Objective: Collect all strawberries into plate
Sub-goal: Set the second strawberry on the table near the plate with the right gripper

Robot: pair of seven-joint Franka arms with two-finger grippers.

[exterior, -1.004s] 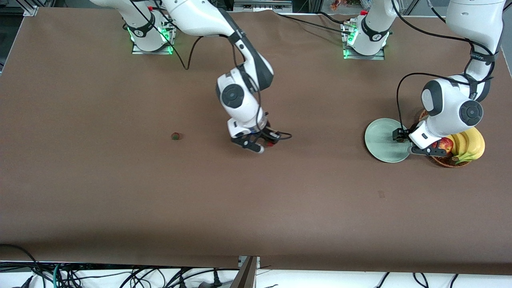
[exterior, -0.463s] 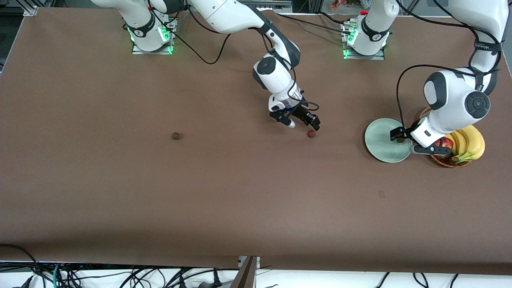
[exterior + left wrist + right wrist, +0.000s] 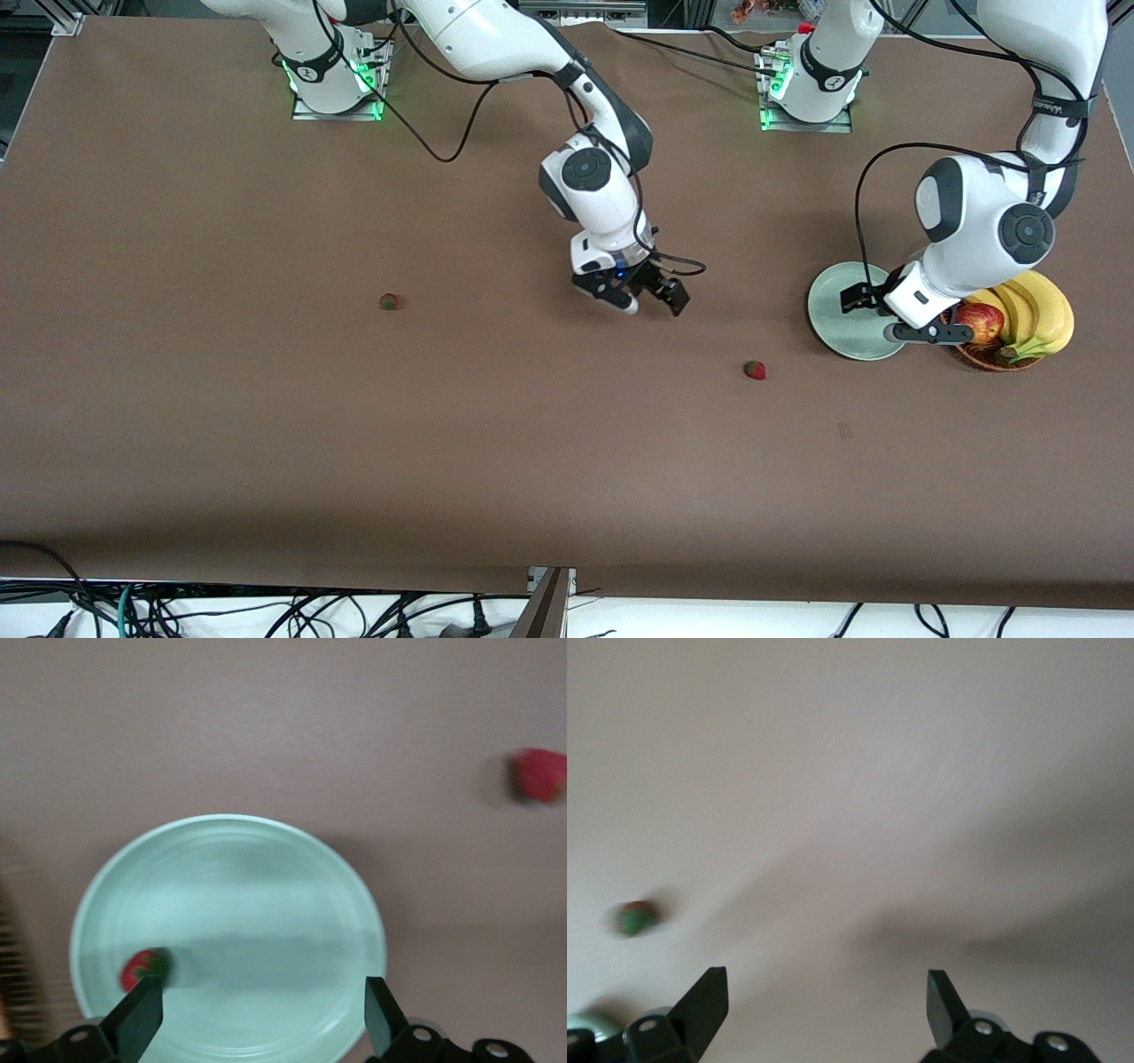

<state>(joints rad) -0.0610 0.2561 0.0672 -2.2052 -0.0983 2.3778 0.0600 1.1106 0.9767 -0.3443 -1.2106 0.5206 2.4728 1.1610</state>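
My left gripper needs to close on the strawberry on the table point(image 3: 755, 370) point(image 3: 540, 775) nearest the mint-green plate, because it still needs to join the one in the plate.
The pale mint-green plate point(image 3: 833, 306) lies beside the basket at the left arm's end. My left gripper point(image 3: 870, 317) hangs open over it. In the left wrist view point(image 3: 261, 1010) one strawberry point(image 3: 142, 967) lies in the plate point(image 3: 266, 895) by one finger. A second strawberry point(image 3: 754, 369) lies on the table, a little nearer the front camera than the plate; it also shows in the left wrist view point(image 3: 540, 775). A third strawberry point(image 3: 388, 301) lies toward the right arm's end. My right gripper point(image 3: 654, 306) is open and empty over mid-table point(image 3: 824, 992). A blurred strawberry point(image 3: 633, 917) shows apart from its fingers.
A brown wicker basket point(image 3: 988, 357) with a red-yellow apple point(image 3: 979, 321) and bananas point(image 3: 1036, 315) stands just beside the plate under the left arm. The brown table cloth point(image 3: 532, 443) is bare toward the front camera.
My right gripper carried a strawberry toward the plate and let it go. The berry rolled on toward the plate and the front camera; the gripper pulled back. The left gripper shifted slightly.
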